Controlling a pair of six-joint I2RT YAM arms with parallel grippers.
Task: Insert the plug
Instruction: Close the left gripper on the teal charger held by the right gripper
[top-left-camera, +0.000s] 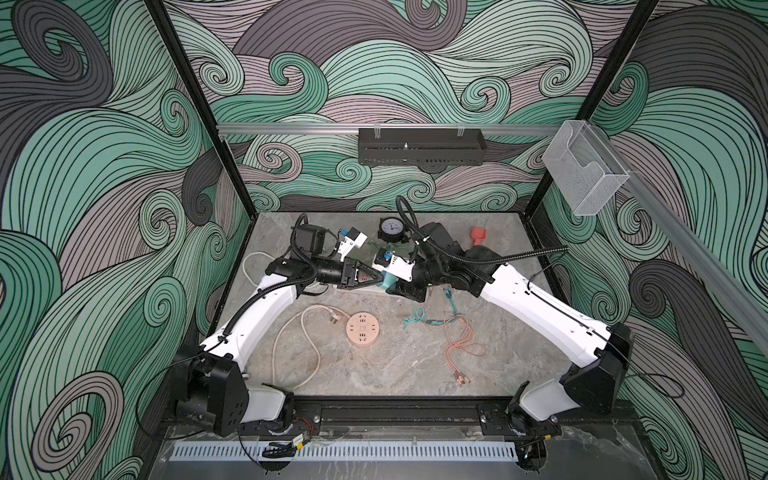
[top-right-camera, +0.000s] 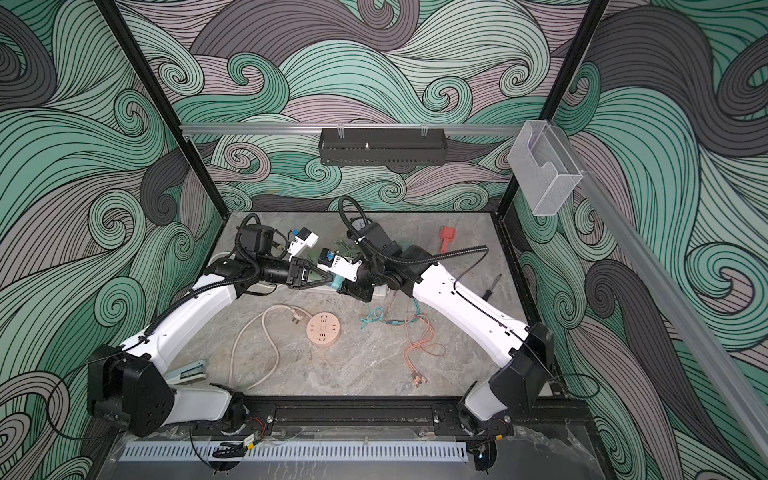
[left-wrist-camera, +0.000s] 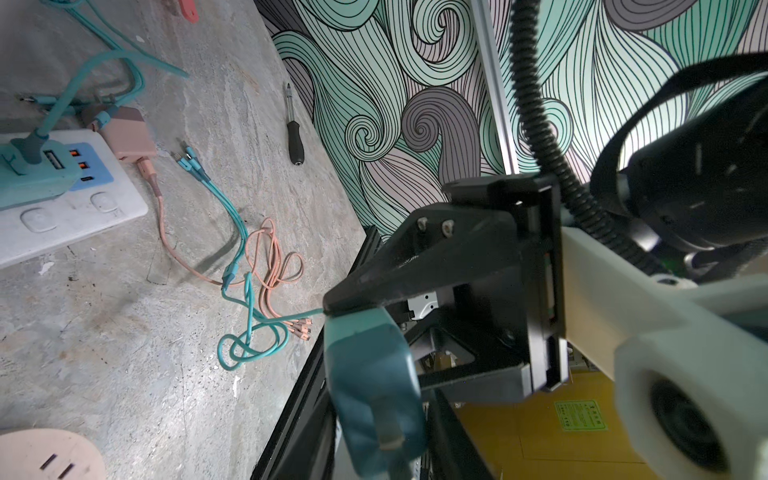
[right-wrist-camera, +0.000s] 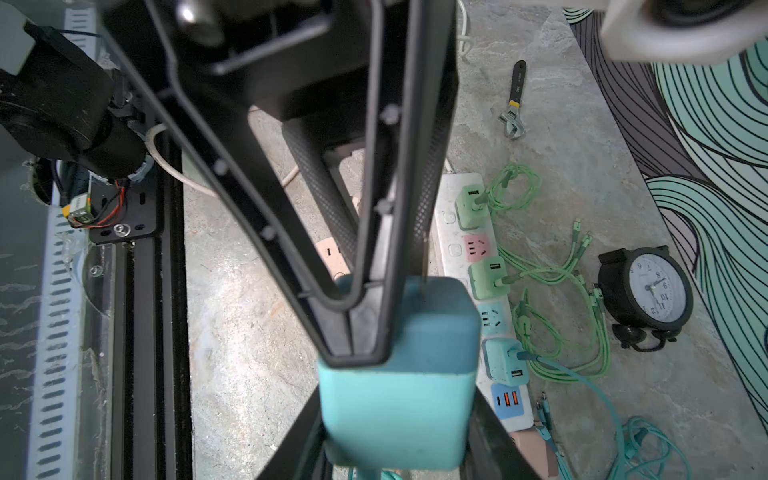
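Observation:
My right gripper is holding the teal plug crosswise in its fingers, so my left gripper needs to hold the plug while my right gripper opens and takes its cable end (right-wrist-camera: 368, 473).
The plug (top-left-camera: 390, 283) (top-right-camera: 336, 283) is a teal block-shaped adapter held in mid-air over the table's middle, where both arms meet. My right gripper (right-wrist-camera: 395, 436) is shut on its body (right-wrist-camera: 399, 382). My left gripper (top-left-camera: 379, 277) (left-wrist-camera: 374, 436) comes from the opposite side and has its jaws closed on the plug (left-wrist-camera: 374, 395), whose metal prong faces the left wrist camera. The white power strip (right-wrist-camera: 457, 249) (left-wrist-camera: 62, 224) lies below, with green and teal chargers in it. A pink socket (right-wrist-camera: 478, 247) and a blue socket (right-wrist-camera: 490, 318) on it are free.
A round pink socket hub (top-left-camera: 362, 330) with its cord lies near the front. Orange and teal cables (top-left-camera: 457, 345) tangle to its right. A clock (right-wrist-camera: 646, 291), a wrench (right-wrist-camera: 514, 104), a screwdriver (left-wrist-camera: 294, 133), a red object (top-left-camera: 478, 235) and a stapler (top-right-camera: 187, 372) lie around.

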